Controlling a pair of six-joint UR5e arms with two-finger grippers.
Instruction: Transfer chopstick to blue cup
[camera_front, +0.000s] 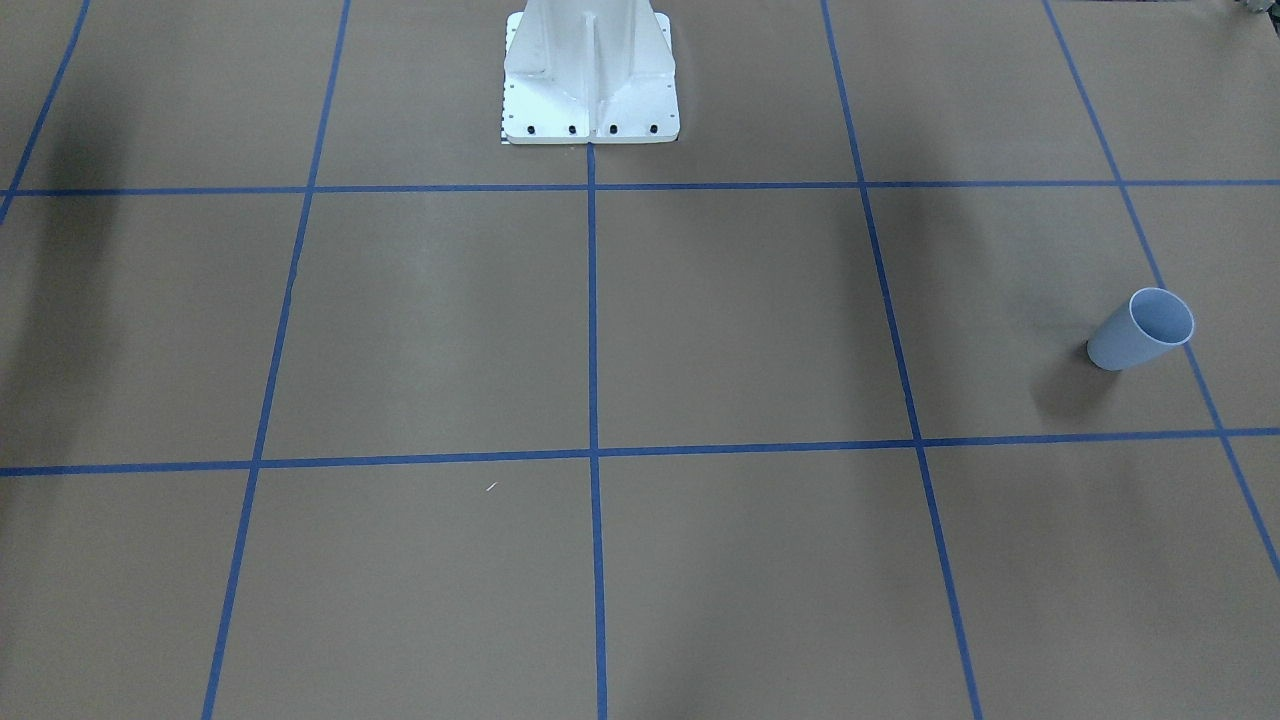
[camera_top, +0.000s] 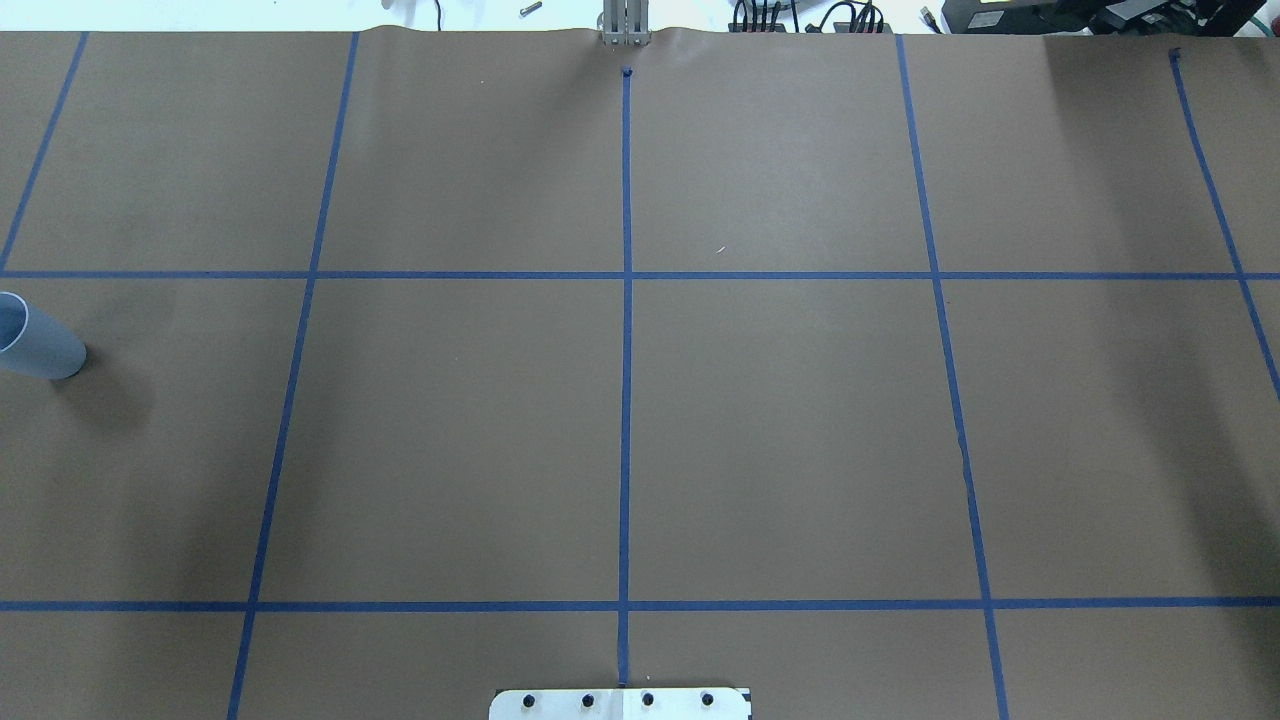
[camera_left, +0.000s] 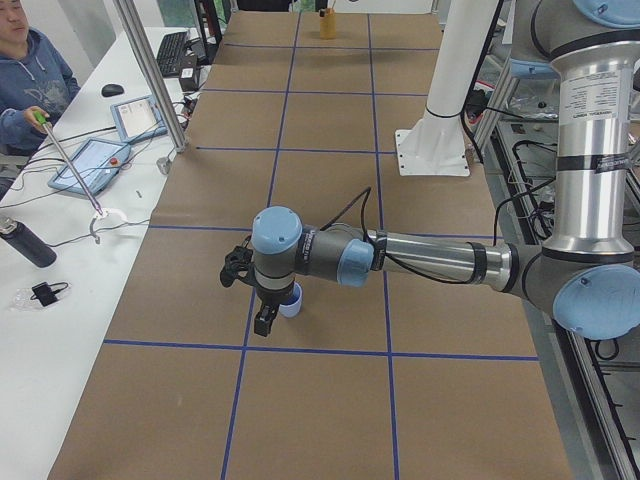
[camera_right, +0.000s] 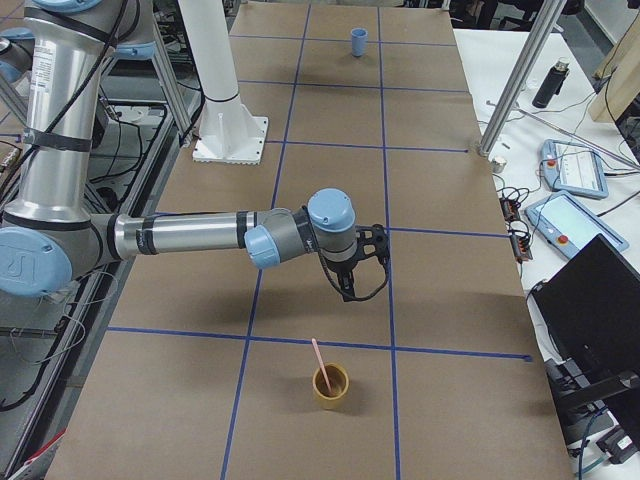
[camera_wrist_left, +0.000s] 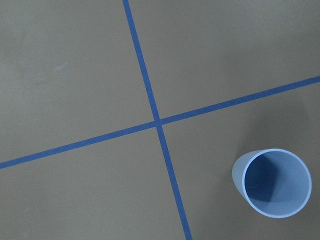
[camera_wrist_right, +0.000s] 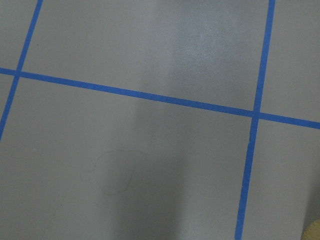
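Note:
My left gripper will next grip the blue cup by its rim (camera_front: 1191, 323) (camera_wrist_left: 244, 192), on the side away from the white robot base.
The blue cup (camera_front: 1140, 330) stands upright on the brown table, by the left edge of the overhead view (camera_top: 35, 345). It also shows open and empty in the left wrist view (camera_wrist_left: 272, 182). In the exterior left view my left gripper (camera_left: 263, 318) hangs just beside the blue cup (camera_left: 291, 300); I cannot tell whether it is open or shut. The pink chopstick (camera_right: 319, 360) leans in a tan cup (camera_right: 331, 386) at the table's other end. My right gripper (camera_right: 345, 288) hovers a little short of that cup; I cannot tell its state.
The white robot base (camera_front: 590, 75) stands at the middle of the table's robot side. Blue tape lines grid the brown paper. An operator (camera_left: 30, 80) sits at a white side table (camera_left: 60, 250) with tablets and a bottle.

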